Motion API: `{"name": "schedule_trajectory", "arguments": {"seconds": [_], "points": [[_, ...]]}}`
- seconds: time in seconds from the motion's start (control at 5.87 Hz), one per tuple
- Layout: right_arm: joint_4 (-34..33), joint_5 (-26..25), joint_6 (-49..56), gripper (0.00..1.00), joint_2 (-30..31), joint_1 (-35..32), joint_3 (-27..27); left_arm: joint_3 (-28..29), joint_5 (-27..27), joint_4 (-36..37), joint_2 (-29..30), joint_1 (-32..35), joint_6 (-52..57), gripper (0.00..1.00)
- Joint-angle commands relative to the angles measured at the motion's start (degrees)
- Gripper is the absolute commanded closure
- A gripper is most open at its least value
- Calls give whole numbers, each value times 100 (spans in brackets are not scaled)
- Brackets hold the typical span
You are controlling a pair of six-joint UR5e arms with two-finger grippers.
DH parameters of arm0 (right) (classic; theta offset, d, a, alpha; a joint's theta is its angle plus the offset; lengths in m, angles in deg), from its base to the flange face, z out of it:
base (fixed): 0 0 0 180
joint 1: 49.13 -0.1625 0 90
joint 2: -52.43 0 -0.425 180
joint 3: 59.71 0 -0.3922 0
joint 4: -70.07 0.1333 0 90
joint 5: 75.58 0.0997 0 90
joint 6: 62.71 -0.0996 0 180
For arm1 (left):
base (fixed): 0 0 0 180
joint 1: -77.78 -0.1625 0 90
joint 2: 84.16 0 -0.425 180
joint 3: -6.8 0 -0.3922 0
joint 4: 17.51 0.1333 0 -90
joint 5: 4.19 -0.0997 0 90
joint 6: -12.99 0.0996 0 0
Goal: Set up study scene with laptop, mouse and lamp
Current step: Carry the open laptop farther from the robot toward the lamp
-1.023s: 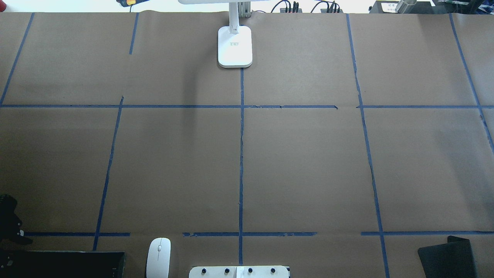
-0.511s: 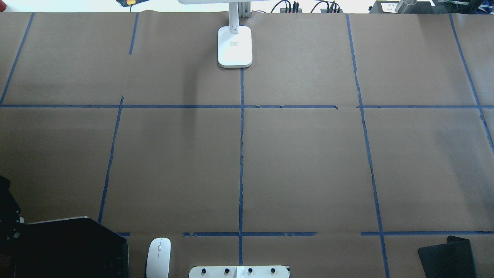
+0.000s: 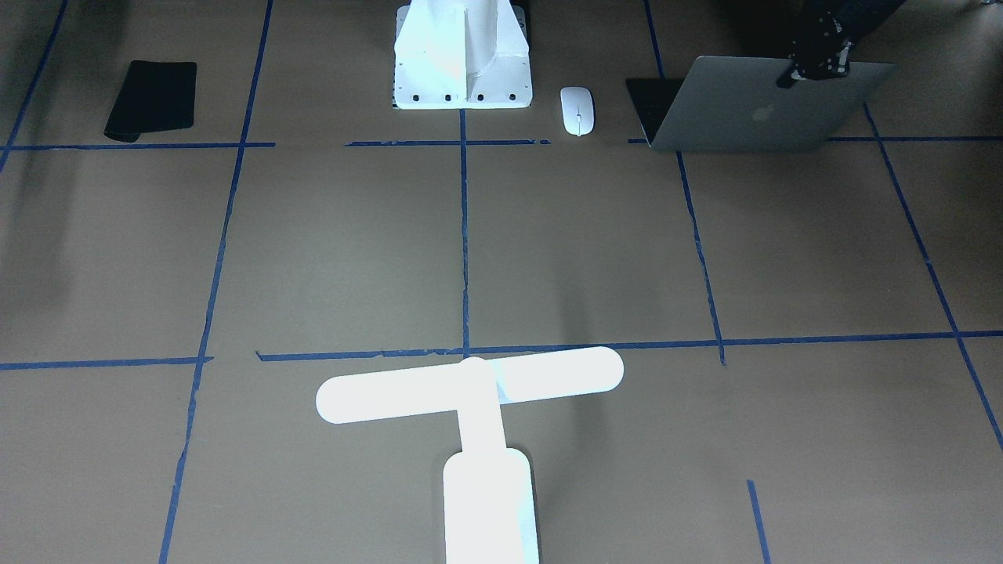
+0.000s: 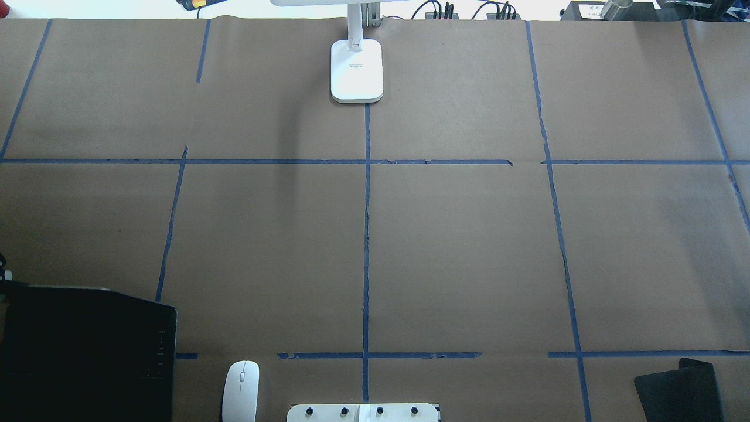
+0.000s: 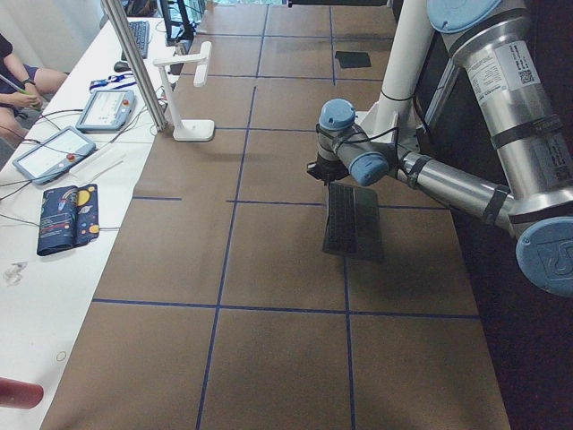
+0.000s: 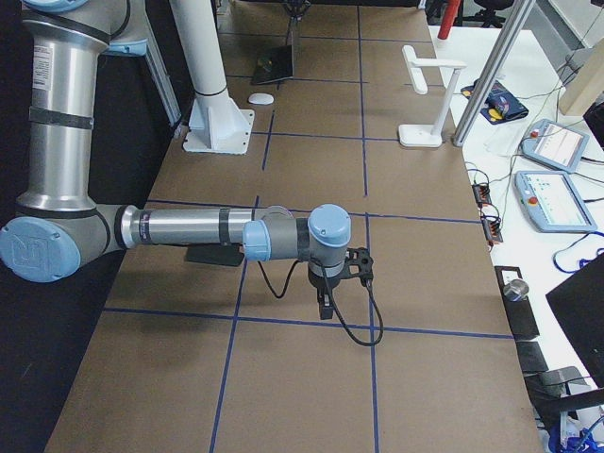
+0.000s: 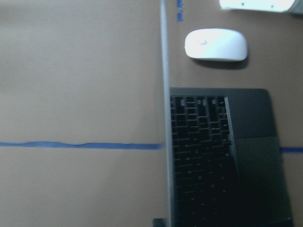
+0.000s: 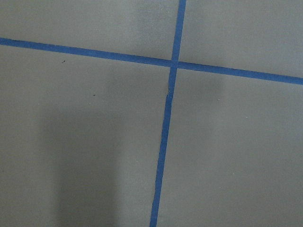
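Observation:
I need to set the grey laptop down with my left gripper and release it on the blue tape line [image 3: 552,329], next to the white lamp.
The grey laptop [image 3: 752,106] hangs open from my left gripper over the near left of the table, its apple logo facing the front camera. Its dark screen fills the lower left corner of the overhead view [image 4: 88,351]. My left gripper [image 3: 815,63] is shut on the top edge of the lid. The left wrist view shows the lid edge-on beside the black keys [image 7: 203,156]. The white mouse [image 3: 577,110] lies flat between the laptop and the pedestal. The white lamp [image 3: 470,388] stands at the far middle. My right gripper [image 6: 324,307] hangs over bare paper; I cannot tell if it is open or shut.
A white bolted pedestal [image 3: 462,55] stands at the near middle edge. A flat black mat [image 3: 153,98] lies at the near right. Blue tape lines [image 4: 366,234] divide the brown paper. Tablets and cables [image 5: 54,152] lie on the side table beyond the lamp.
The whole laptop has been lifted up and carried away from the near edge. My left gripper has moved up and away with the lid's edge. The mouse and lamp have not moved.

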Motion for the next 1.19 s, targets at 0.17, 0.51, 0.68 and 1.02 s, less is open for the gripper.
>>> {"name": "schedule_trajectory", "arguments": {"seconds": [0.17,0.51,0.68,1.02], "points": [[4,-3,7,0,-2,6,-43,171,-44,1728,1869,189,242,100],[4,-3,7,0,-2,-2,-44,1186,-45,1776,3221,364,181,100],[13,-3,7,0,-2,6,-44,1740,-53,1784,3820,365,181,100],[13,5,-2,0,-2,-2,-35,2524,-237,1785,4780,330,-176,100]]}}
